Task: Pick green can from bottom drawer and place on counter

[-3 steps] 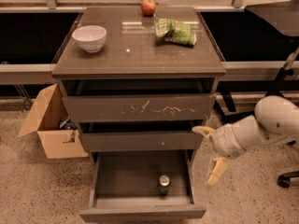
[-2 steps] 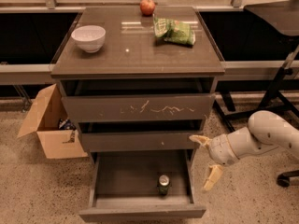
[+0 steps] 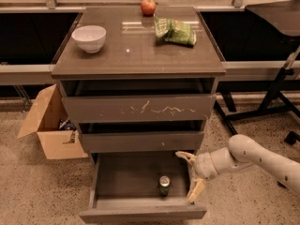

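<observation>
The green can in the open bottom drawer is next for my gripper, which should go to it and close on the can's sides (image 3: 164, 185) near its silver top.
The green can (image 3: 164, 185) stands upright in the open bottom drawer (image 3: 140, 213), right of the middle, its silver top showing. My gripper (image 3: 191, 176) is open at the drawer's right wall, just right of the can and apart from it, one finger up near the drawer's back and one down near its front. It holds nothing. The white arm reaches in from the right. The counter (image 3: 136, 50) is the glossy dark-brown top of the cabinet.
On the counter are a white bowl (image 3: 89, 38), a red apple (image 3: 148, 6) and a green snack bag (image 3: 175, 31). An open cardboard box (image 3: 49, 125) sits on the floor at the left. A black stand's legs (image 3: 262, 111) are at the right.
The arm has moved down and left, so the gripper now sits lower at the drawer's right wall, closer to the can. The can has not moved.
</observation>
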Motion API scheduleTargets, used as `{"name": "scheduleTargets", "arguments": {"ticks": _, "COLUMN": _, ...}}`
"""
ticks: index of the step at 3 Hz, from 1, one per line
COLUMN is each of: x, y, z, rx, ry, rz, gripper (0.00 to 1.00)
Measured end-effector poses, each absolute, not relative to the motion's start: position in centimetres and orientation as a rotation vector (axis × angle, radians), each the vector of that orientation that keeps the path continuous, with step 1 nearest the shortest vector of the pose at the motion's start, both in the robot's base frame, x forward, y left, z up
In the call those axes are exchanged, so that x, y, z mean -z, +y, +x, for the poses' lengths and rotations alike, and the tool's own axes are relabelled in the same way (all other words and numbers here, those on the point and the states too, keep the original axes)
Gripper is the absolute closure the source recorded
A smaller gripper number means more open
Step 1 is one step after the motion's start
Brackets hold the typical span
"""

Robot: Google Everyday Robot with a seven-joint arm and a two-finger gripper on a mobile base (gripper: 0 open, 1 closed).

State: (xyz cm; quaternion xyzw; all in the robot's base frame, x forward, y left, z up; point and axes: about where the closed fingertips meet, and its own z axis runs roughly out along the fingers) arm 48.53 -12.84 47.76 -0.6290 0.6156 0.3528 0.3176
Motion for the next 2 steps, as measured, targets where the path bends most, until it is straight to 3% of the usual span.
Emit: {"name": "scheduleTargets", "arguments": {"ticks": 2, "x": -42.4, "y": -13.3, "z": 50.3, "rx": -0.960, "ry": 1.662, "rz": -1.642, "gripper": 0.00}}
